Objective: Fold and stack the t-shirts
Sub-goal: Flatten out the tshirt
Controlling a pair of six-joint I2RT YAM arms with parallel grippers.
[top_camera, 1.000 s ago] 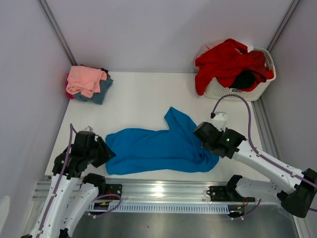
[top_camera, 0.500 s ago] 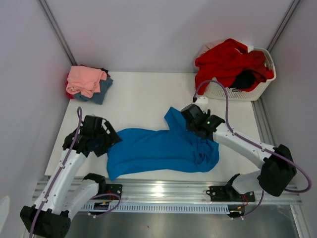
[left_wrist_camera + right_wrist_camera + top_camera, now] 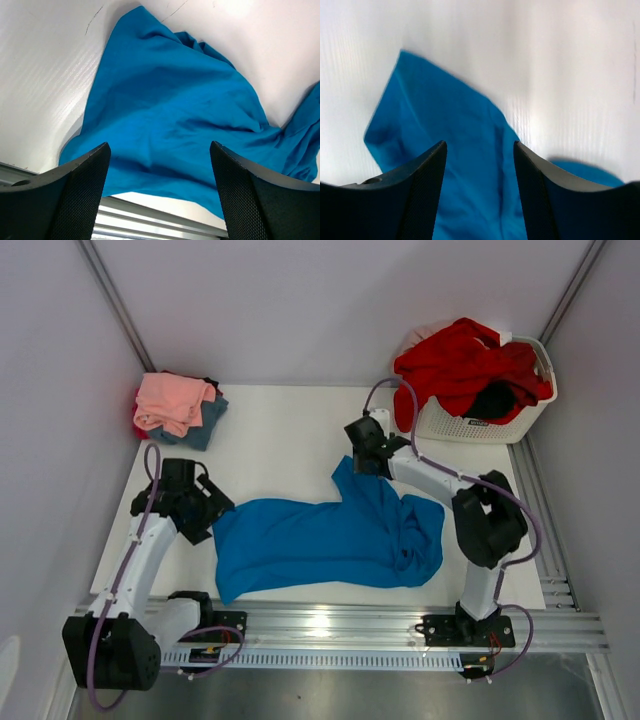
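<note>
The robot's left gripper needs to close on the blue t-shirt just inside its end [image 3: 234,531] [image 3: 129,122] nearest the folded tees, near the back corner.
A bright blue t-shirt [image 3: 330,535] lies crumpled across the near middle of the white table [image 3: 280,430], one sleeve [image 3: 352,480] pointing toward the back. My left gripper [image 3: 210,512] is open and empty, just off the shirt's left edge; the left wrist view shows the shirt [image 3: 170,110] spread beyond its fingers [image 3: 80,185]. My right gripper [image 3: 358,460] is open and empty, over the tip of that sleeve, which shows in the right wrist view [image 3: 450,130]. Folded tees are stacked at the back left, salmon pink [image 3: 172,400] on top of slate blue [image 3: 205,420].
A white slatted basket [image 3: 470,425] stands at the back right, holding a red tee [image 3: 460,365] and a black one [image 3: 492,400]. The metal rail [image 3: 330,620] runs along the table's near edge. Grey walls close in on both sides.
My right gripper has swung from the shirt's right side back to the sleeve tip. My left gripper has moved away from me along the shirt's left edge. Both stay open.
</note>
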